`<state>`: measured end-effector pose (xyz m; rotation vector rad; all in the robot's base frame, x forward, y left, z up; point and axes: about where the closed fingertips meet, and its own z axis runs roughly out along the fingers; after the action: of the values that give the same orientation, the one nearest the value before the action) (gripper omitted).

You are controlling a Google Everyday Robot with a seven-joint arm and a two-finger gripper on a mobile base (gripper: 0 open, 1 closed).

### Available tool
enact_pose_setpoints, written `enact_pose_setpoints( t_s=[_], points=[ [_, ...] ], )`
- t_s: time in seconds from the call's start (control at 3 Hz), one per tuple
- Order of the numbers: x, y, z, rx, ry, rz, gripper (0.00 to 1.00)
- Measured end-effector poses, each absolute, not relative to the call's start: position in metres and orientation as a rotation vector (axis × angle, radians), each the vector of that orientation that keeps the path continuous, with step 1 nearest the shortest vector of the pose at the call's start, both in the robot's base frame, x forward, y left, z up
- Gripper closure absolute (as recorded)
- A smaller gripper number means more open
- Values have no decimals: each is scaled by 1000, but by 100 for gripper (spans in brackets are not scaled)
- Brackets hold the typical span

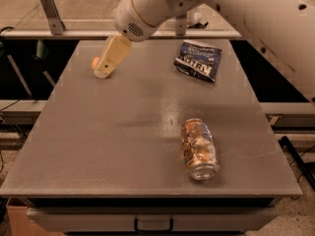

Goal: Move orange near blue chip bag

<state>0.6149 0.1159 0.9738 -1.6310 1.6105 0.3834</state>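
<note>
The gripper needs to grasp the orange (101, 69) near the table's far edge, to go near the blue chip bag.
The orange (95, 61) is a small pale-orange fruit at the far left of the grey table (108, 146), mostly hidden behind my gripper. My gripper (104, 71) reaches down from the white arm and its cream-coloured fingers (112, 55) sit right at the orange, covering most of it. The blue chip bag (198, 60) lies crumpled at the far right of the table, more than half the table's width from the orange.
A shiny gold-brown can (199, 148) lies on its side at the near right of the table. A metal rail (59, 32) runs behind the table's far edge. The white arm (256, 18) crosses the upper right.
</note>
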Motion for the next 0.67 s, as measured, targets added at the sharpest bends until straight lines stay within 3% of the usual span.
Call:
enact_pose_setpoints(
  t_s=[0.67],
  points=[
    [668, 160, 947, -1405, 1677, 494, 0]
  ],
)
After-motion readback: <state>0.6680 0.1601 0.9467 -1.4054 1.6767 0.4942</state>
